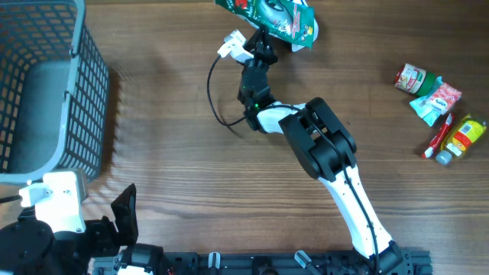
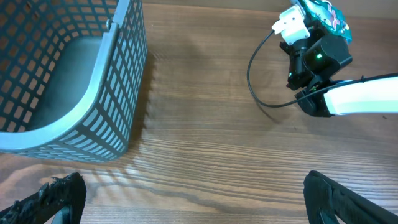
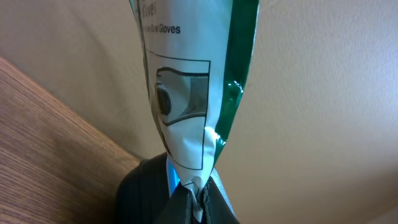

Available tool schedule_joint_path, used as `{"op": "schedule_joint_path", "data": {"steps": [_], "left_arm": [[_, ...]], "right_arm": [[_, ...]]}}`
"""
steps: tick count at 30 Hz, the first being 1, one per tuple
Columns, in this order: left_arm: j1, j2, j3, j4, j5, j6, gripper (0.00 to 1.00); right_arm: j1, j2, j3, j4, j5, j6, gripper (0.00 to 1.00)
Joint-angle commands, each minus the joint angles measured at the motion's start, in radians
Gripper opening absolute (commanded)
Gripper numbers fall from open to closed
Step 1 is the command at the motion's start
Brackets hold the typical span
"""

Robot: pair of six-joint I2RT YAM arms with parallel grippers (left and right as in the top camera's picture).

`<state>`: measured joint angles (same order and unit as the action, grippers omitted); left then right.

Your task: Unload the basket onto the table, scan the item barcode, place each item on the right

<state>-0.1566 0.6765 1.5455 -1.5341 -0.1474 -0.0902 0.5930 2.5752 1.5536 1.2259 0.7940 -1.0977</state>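
Next, my right gripper lets go of the packet on the pale pouch (image 1: 458,93), between the red and green can and the yellow bottle.
The item is a green and white packet of gloves (image 1: 275,17) (image 3: 186,81), held up at the far edge of the table. My right gripper (image 1: 263,34) (image 3: 200,190) is shut on the packet's crimped bottom edge, and the packet stands upright above the fingers. The packet's printed picture and text face the wrist camera; its barcode is out of view. The left wrist view shows the packet (image 2: 323,12) at its top right. My left gripper (image 2: 194,196) is wide open over bare wood at the near left, holding nothing. One of its fingers (image 1: 124,212) shows in the overhead view.
A grey mesh basket (image 1: 84,99) (image 2: 118,93) stands at the left. At the right edge lie a red and green can (image 1: 416,79), a pale pouch (image 1: 437,99), a red tube (image 1: 438,137) and a yellow bottle (image 1: 464,137). A black cable (image 1: 214,92) loops beside the right wrist.
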Motion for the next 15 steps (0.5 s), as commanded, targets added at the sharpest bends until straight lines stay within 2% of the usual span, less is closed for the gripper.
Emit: {"op": "schedule_joint_path", "data": {"steps": [1,15], "left_arm": [[0.003,-0.001,0.001,0.002,0.005,0.012,1.0],[0.003,-0.001,0.001,0.002,0.005,0.012,1.0]], "right_arm": [[0.006,0.023,0.004,-0.001,0.014,0.032,0.04],[0.006,0.023,0.004,-0.013,0.014,0.062,0.04]]}}
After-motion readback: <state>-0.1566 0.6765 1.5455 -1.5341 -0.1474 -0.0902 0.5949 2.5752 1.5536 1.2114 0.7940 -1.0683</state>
